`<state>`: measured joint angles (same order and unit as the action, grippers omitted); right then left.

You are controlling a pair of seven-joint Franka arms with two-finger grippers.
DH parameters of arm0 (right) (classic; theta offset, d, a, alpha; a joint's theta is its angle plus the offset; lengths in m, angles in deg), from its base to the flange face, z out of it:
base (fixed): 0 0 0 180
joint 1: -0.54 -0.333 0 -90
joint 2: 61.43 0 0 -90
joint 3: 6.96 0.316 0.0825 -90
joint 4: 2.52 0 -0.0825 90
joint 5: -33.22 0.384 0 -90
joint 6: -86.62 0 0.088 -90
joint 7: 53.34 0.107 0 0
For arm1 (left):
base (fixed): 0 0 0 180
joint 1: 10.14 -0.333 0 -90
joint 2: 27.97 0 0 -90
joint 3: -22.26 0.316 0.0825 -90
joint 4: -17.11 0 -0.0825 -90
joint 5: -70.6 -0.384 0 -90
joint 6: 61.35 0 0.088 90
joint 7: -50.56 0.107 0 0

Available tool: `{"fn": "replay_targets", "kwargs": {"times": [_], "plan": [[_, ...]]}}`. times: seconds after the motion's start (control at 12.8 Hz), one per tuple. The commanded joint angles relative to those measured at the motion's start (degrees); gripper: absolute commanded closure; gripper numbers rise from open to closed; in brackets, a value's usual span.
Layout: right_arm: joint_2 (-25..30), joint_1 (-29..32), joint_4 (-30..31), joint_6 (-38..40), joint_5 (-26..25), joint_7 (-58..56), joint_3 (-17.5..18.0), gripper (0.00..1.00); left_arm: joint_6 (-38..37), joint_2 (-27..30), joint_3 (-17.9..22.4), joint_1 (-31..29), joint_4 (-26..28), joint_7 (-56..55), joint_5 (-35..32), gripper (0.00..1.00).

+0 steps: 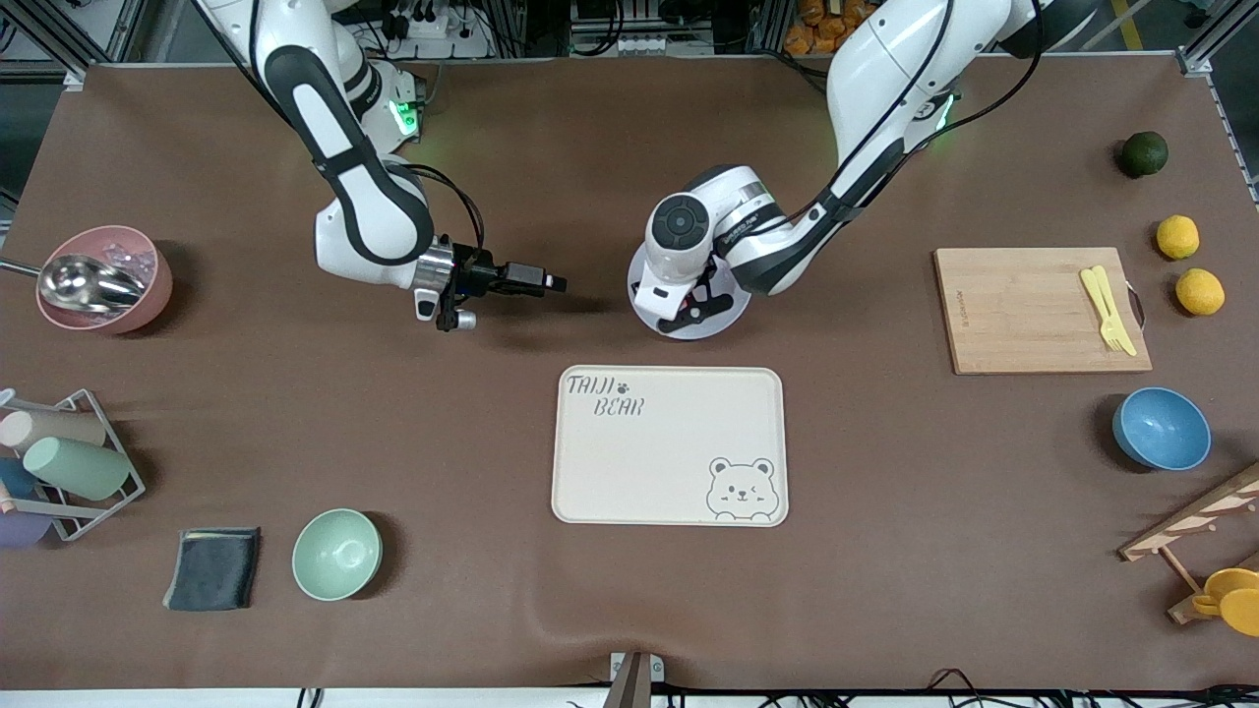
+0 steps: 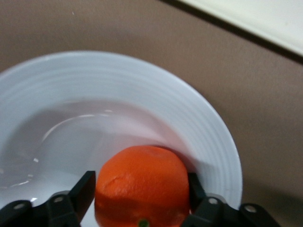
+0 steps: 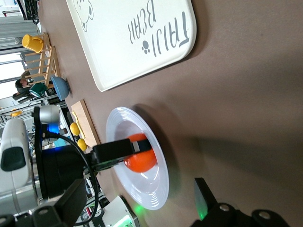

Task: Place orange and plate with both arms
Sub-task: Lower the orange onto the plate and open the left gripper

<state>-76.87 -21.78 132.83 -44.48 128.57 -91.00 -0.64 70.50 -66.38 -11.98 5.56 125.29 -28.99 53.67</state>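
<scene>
Next, my right gripper grabs the white plate by the plate's rim (image 1: 631, 281) (image 3: 153, 207) on the side farthest from the wooden cutting board.
The white plate (image 1: 730, 313) lies on the brown table, just farther from the front camera than the cream bear tray (image 1: 669, 447). The orange (image 2: 142, 177) rests in the plate's (image 2: 142, 90) well; the left hand hides it in the front view. My left gripper (image 2: 142, 189) is down over the plate, a finger against each side of the orange. The right wrist view shows the orange (image 3: 140, 161) on the plate (image 3: 147, 191) with the left fingers around it. My right gripper (image 1: 551, 284) hovers well above the table beside the plate, toward the right arm's end, open and holding nothing.
A wooden cutting board (image 1: 1043, 310) with a yellow fork, two lemons and a dark green fruit lie toward the left arm's end. A blue bowl (image 1: 1161, 428), a green bowl (image 1: 336, 554), a pink bowl (image 1: 103, 278) and a cup rack sit around the table's edges.
</scene>
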Motion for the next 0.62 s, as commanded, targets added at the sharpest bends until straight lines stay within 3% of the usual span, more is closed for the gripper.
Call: {"fn": "replay_targets", "kwargs": {"times": [0.0,0.23,0.55], "plan": [[0.0,-0.9,-0.3,-0.6,2.2,-1.2,-0.3,0.00,-0.1,2.0,0.0,-2.2,-1.0,-1.0,-1.9,0.00],[-0.1,-3.2,-0.4,-1.9,5.6,-1.5,-0.3,0.06,-2.8,8.9,-0.2,-4.7,-1.2,-0.5,-1.8,0.00],[-2.6,-8.6,-1.0,-3.6,14.7,-6.3,-0.3,0.14,-15.9,16.2,-0.4,-8.7,-10.0,3.2,-1.2,0.00]]}}
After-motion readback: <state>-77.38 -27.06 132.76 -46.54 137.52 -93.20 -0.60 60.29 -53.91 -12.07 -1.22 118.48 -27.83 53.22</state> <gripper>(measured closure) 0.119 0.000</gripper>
